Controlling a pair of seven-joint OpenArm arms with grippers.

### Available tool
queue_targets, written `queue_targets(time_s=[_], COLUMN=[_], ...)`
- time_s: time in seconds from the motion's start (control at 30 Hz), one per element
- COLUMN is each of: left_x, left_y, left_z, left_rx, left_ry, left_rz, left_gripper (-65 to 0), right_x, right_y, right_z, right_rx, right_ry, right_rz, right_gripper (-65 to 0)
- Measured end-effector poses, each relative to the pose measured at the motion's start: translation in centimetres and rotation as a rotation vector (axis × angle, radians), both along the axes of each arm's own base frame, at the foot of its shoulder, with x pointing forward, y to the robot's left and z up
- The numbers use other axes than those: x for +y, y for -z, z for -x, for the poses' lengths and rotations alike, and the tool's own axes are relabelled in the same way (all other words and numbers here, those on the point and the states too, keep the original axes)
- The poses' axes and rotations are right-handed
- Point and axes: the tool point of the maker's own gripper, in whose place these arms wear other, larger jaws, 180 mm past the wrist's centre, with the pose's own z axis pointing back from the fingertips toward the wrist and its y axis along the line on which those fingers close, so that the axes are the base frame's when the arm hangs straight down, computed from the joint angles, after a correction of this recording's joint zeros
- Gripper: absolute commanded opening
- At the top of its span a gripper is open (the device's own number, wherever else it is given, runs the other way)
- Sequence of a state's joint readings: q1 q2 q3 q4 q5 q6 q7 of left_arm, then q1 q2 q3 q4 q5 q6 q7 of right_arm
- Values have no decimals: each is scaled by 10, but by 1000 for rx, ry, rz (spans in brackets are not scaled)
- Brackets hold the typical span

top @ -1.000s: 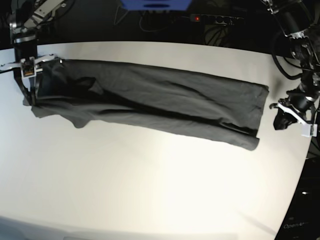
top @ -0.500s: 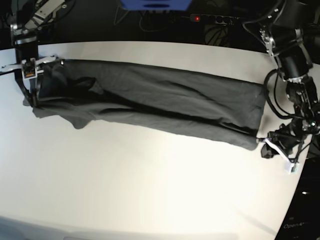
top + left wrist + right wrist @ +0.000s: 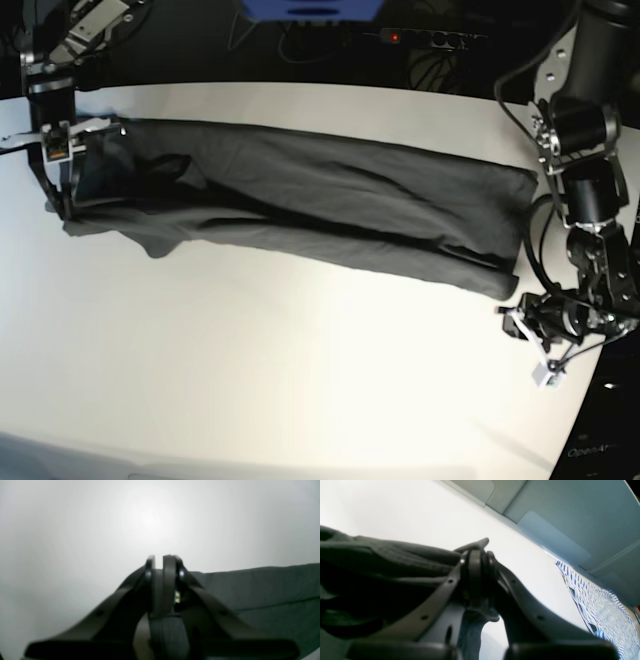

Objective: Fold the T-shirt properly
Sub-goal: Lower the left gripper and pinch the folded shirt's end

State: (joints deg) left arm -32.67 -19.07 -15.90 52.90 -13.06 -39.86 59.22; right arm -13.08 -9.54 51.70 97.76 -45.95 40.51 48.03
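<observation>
The left gripper is shut just past the T-shirt's far corner, so it should open, move in over the T-shirt and grip the T-shirt's side edge [image 3: 518, 258].
The T-shirt [image 3: 320, 205] lies as a long dark grey band across the white table [image 3: 300, 380], running from the far left to the right. My right gripper [image 3: 60, 190] is shut on its left end; in the right wrist view the fabric [image 3: 382, 555] bunches left of the closed fingers [image 3: 475, 562]. My left gripper [image 3: 520, 325] sits low over the table just past the shirt's near right corner, apart from it. In the left wrist view it [image 3: 162, 557] is shut with nothing between its tips, the shirt's edge [image 3: 262, 592] lying to its right.
A power strip [image 3: 420, 38] with a red light and a blue object [image 3: 310, 8] lie beyond the table's far edge. A blue-and-white striped cloth [image 3: 602, 610] shows past the table in the right wrist view. The table's right edge runs close behind the left arm [image 3: 585, 180].
The left arm has swung outward along the shirt's end, bringing its shut gripper down beside the near corner. The right gripper and the shirt have stayed put.
</observation>
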Motion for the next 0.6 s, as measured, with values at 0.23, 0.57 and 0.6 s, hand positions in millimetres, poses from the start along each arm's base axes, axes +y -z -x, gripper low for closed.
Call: queue_targets(time_s=[0.23,0.57,0.6], left_x=[2,7,11], left_y=[2,8,6], left_z=[3,16,16], left_rx=[29,105,96], left_ry=[5,-6,-29], left_rz=[-17,-17,3], left_gripper=[-592,-262,-217], right_x=[-1,0,0], right_y=[1,2,2], right_z=[1,1,1], right_rx=[5,7,6], right_ry=[3,3,2], right_rz=[0,-2,-2], right_gripper=[-649,-649,-649])
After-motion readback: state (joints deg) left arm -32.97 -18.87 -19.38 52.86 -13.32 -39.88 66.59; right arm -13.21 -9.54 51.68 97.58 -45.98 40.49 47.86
